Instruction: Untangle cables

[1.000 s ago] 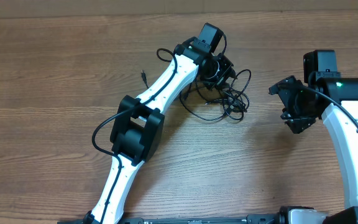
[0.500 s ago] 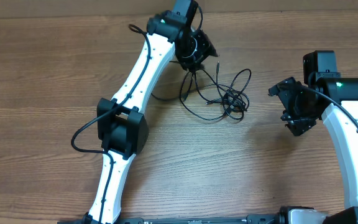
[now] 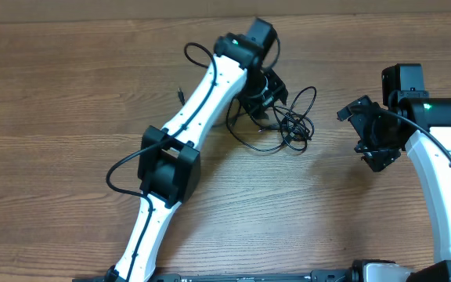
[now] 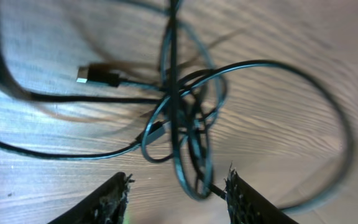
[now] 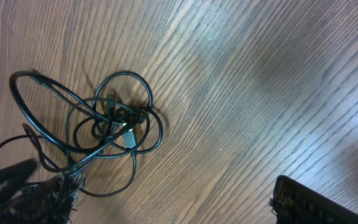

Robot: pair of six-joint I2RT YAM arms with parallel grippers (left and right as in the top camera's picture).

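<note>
Only my left gripper is near the crossed cable clump, so my right gripper will take the cables' outer loop (image 3: 312,95) before both pull apart.
The cables (image 3: 288,121) lie as a tangle of thin black loops on the wooden table, right of centre. My left gripper (image 3: 268,86) hovers at the tangle's upper left edge. In the left wrist view its jaws (image 4: 179,199) stand apart, with a cable loop (image 4: 191,177) lying between the tips, close to the right finger (image 4: 244,199) and not pinched. A plug (image 4: 98,76) rests on the wood beyond the tips. My right gripper (image 3: 370,133) stands wide open to the right of the tangle. In the right wrist view the cables (image 5: 110,124) lie ahead at the left, and a cable loop shows between the fingers, beside the left one.
A loose plug end (image 3: 178,94) pokes out left of the left arm. The left arm's elbow (image 3: 171,168) and its thicker black wire (image 3: 124,168) cross the table's middle. The table's back edge (image 3: 131,19) runs along the top.
The left arm swung up and to the left, stretching a strand, then came back right over the tangle with its jaws wider. The right jaws opened a little more.
</note>
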